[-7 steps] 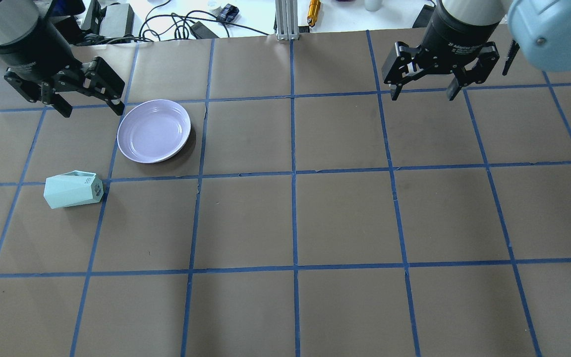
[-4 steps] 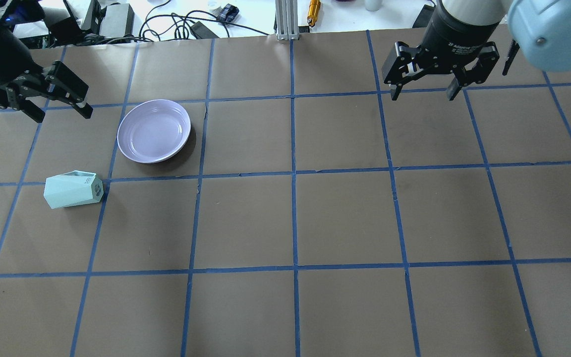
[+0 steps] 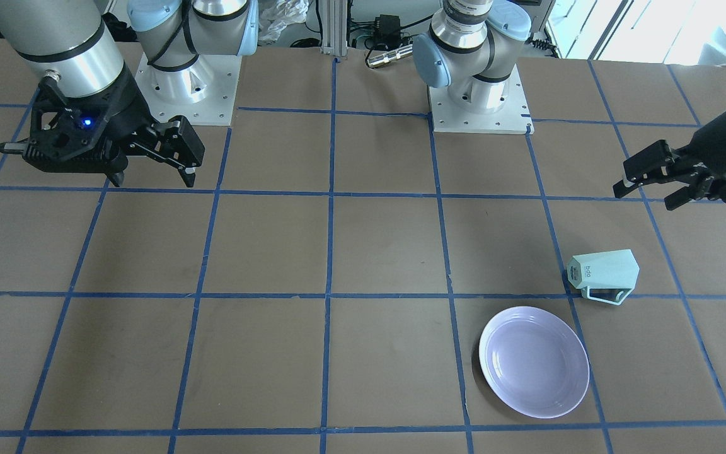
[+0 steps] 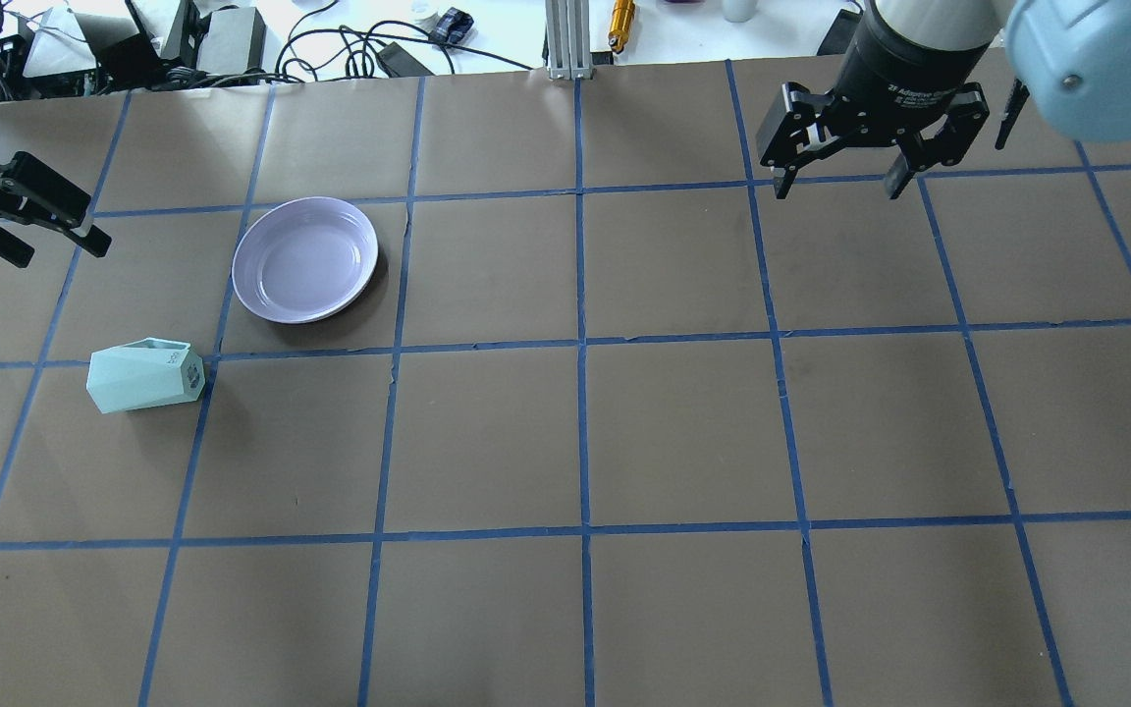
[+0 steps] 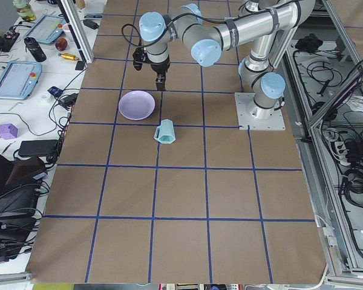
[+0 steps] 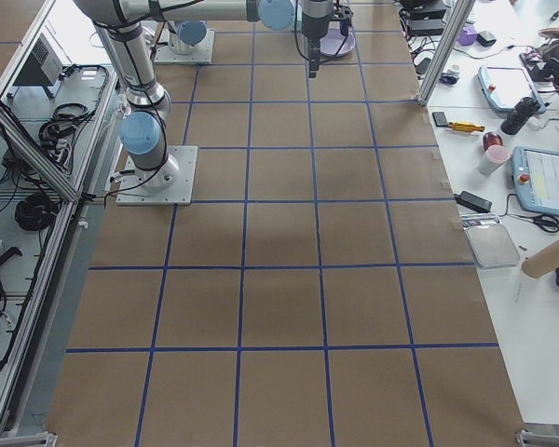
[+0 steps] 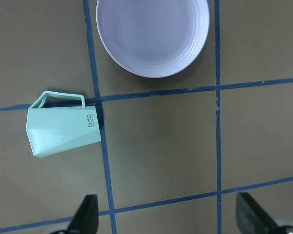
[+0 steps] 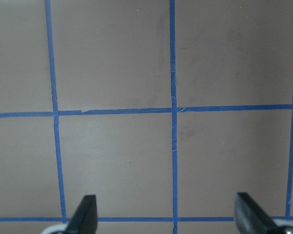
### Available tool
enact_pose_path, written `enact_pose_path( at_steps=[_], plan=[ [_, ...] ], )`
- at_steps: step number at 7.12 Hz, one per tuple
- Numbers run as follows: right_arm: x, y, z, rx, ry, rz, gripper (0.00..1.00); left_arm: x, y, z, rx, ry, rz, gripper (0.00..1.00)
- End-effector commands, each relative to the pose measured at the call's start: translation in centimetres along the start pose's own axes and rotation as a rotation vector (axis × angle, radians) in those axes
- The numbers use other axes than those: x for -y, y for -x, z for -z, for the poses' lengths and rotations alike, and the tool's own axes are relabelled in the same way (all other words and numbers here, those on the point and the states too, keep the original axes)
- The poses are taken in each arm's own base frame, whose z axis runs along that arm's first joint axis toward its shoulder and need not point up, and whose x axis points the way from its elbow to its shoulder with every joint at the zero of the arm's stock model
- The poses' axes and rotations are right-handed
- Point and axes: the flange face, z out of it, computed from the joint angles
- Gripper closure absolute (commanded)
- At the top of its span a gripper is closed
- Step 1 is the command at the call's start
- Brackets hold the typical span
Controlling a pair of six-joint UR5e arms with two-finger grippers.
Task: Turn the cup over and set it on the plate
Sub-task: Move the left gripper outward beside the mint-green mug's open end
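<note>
The cup's rim (image 3: 630, 260) (image 7: 33, 140) will be gripped by my left gripper along the cup's upward-facing side, away from the cup's handle, with one finger inside the cup's opening.
The pale mint-green cup (image 4: 145, 375) lies on its side on the brown table, its lettered base towards the plate side and its handle flat on the table; it also shows in the front view (image 3: 604, 272) and the left wrist view (image 7: 63, 129). The lavender plate (image 4: 305, 258) sits empty just beyond it, also in the front view (image 3: 534, 361) and the left wrist view (image 7: 153, 34). My left gripper (image 4: 60, 250) is open and empty, high above the table's left side, left of the plate. My right gripper (image 4: 836, 189) is open and empty, far to the right.
Cables and power bricks (image 4: 232, 39) lie past the table's far edge, beside an aluminium post (image 4: 565, 39). The two arm bases (image 3: 186, 82) (image 3: 476, 94) stand at the robot side. Blue tape lines grid the brown table cover.
My left gripper has moved left, away from the plate's edge towards the table's left side, still open. The cup, the plate and the right gripper have not moved.
</note>
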Motion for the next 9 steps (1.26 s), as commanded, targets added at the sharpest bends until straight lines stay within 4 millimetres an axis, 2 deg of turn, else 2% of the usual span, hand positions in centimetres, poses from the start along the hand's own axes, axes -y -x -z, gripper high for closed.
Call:
enact_pose_path(
  at_steps=[1, 2, 5, 7, 9],
  plan=[
    [0.0, 0.0, 0.0, 0.0, 0.0, 0.0, 0.0, 0.3, 6.5, -2.0, -0.08, -0.009, -0.011, 0.0],
    [0.0, 0.0, 0.0, 0.0, 0.0, 0.0, 0.0, 0.1, 9.8, -3.2, -0.109, -0.007, -0.013, 0.0],
    [0.0, 0.0, 0.0, 0.0, 0.0, 0.0, 0.0, 0.6, 15.0, -6.2, -0.213, -0.041, -0.037, 0.0],
    [0.0, 0.0, 0.0, 0.0, 0.0, 0.0, 0.0, 0.0, 19.6, -9.3, -0.323, -0.077, 0.043, 0.0],
    [0.0, 0.0, 0.0, 0.0, 0.0, 0.0, 0.0, 0.1, 22.3, -12.7, -0.402, -0.076, 0.088, 0.0]
  ],
)
